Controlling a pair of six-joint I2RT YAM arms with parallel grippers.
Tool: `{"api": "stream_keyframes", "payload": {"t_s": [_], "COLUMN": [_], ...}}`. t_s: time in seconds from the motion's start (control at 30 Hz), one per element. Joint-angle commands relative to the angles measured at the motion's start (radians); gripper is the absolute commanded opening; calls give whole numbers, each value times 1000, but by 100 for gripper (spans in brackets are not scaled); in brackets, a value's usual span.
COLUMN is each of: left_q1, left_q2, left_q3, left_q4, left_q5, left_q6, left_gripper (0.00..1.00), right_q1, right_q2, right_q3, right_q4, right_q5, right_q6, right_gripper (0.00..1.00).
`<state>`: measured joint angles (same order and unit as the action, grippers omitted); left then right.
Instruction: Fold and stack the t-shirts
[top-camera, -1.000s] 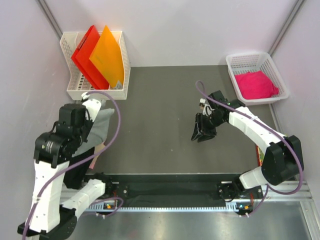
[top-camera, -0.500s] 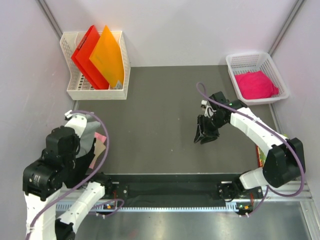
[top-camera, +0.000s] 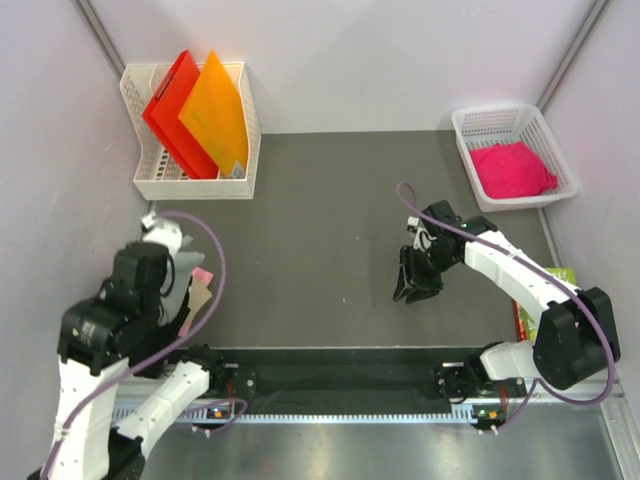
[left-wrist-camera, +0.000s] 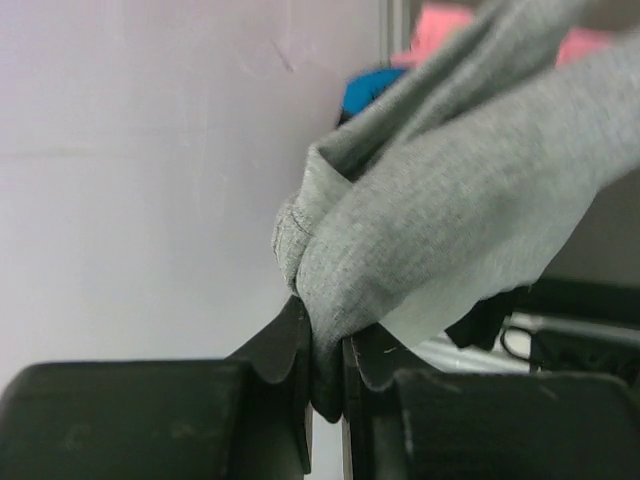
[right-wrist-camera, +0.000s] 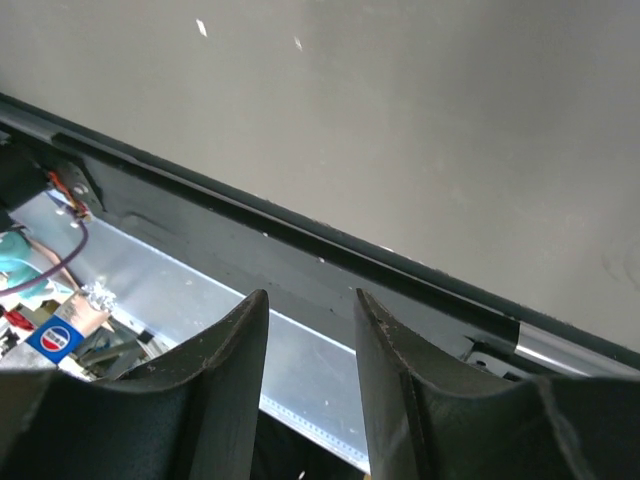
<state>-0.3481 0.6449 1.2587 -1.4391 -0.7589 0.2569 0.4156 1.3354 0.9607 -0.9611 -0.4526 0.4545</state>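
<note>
Next, I let go of the light grey t-shirt with my left gripper on the pile with the pink cloth (top-camera: 148, 298), close to the wall.
My left gripper (left-wrist-camera: 325, 345) is shut on a bunched fold of the light grey t-shirt (left-wrist-camera: 450, 200) and holds it up beside the left wall. In the top view the grey t-shirt (top-camera: 182, 290) hangs under my left arm at the table's left edge. Pink and blue-black cloth (left-wrist-camera: 372, 88) shows behind it, too unclear to name. A bright pink t-shirt (top-camera: 512, 168) lies crumpled in the white basket (top-camera: 497, 112) at the back right. My right gripper (top-camera: 414, 291) is open and empty above the mat, right of centre; its fingers (right-wrist-camera: 232, 350) point at the near table edge.
A white file rack (top-camera: 190, 185) with red and orange folders (top-camera: 200, 115) stands at the back left. A green book (top-camera: 560, 273) lies at the right edge by my right arm. The black rail (top-camera: 340, 380) and arm bases run along the near edge.
My left arm has pulled back toward the near left with the grey t-shirt in its grip. My right gripper has drifted slightly nearer and to the right, still open.
</note>
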Motion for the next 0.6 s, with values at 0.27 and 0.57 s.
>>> {"api": "stream_keyframes", "payload": {"t_s": [0.27, 0.57], "left_q1": [222, 901], "left_q2": [665, 1040], "left_q3": [936, 1235], "left_q4": [-44, 98], "left_q5": [92, 524], "left_q6": [56, 119], "left_gripper": [0, 0], "right_q1": [-15, -15], "right_q2": [-87, -125], "right_q3": [-129, -169], "right_q4": [108, 145], "right_q5": [-8, -14], "right_q6": [44, 93], "right_gripper": [39, 39]}}
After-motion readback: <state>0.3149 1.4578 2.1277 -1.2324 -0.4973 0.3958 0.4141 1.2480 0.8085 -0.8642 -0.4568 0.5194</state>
